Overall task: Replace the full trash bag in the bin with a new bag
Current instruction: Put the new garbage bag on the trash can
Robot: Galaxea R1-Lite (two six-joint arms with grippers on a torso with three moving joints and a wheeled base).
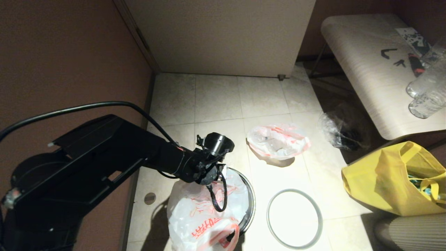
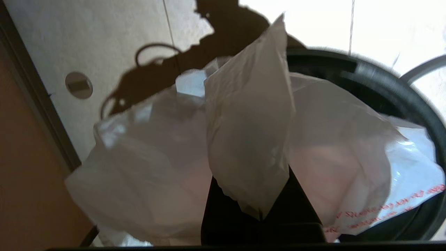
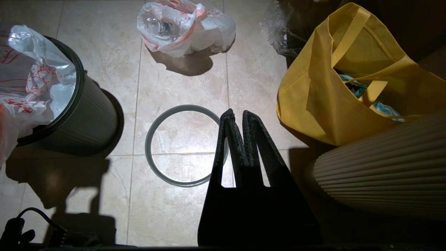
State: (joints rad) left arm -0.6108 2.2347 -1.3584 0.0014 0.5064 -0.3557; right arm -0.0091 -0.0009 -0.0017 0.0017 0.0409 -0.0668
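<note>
My left gripper is going down inside the black bin [image 1: 230,204] [image 2: 334,134], within its curved rim. It will let go of the new bag's fold there.
The new bag [image 1: 198,212], white with red drawing and lettering, is draped into and over the black bin [image 1: 249,205], spilling down its near side. My left gripper [image 2: 259,218] hangs over the bin's mouth, shut on a fold of the new bag [image 2: 251,122] that stands up from between its fingers. The bin's rim [image 2: 383,73] curves behind the plastic. The full trash bag [image 1: 278,141], lumpy with clear bottles, lies on the tiles beyond the bin. The grey ring rim [image 1: 294,190] lies flat on the floor right of the bin. My right gripper [image 3: 238,113] hovers shut and empty above the ring [image 3: 150,146].
A yellow fabric tote [image 1: 393,177] stands right of the ring, with a ribbed beige object [image 1: 411,232] in front of it. Clear plastic wrap [image 1: 339,130] lies under a pale table [image 1: 366,69] holding bottles. A brown wall [image 1: 69,52] runs along the left.
</note>
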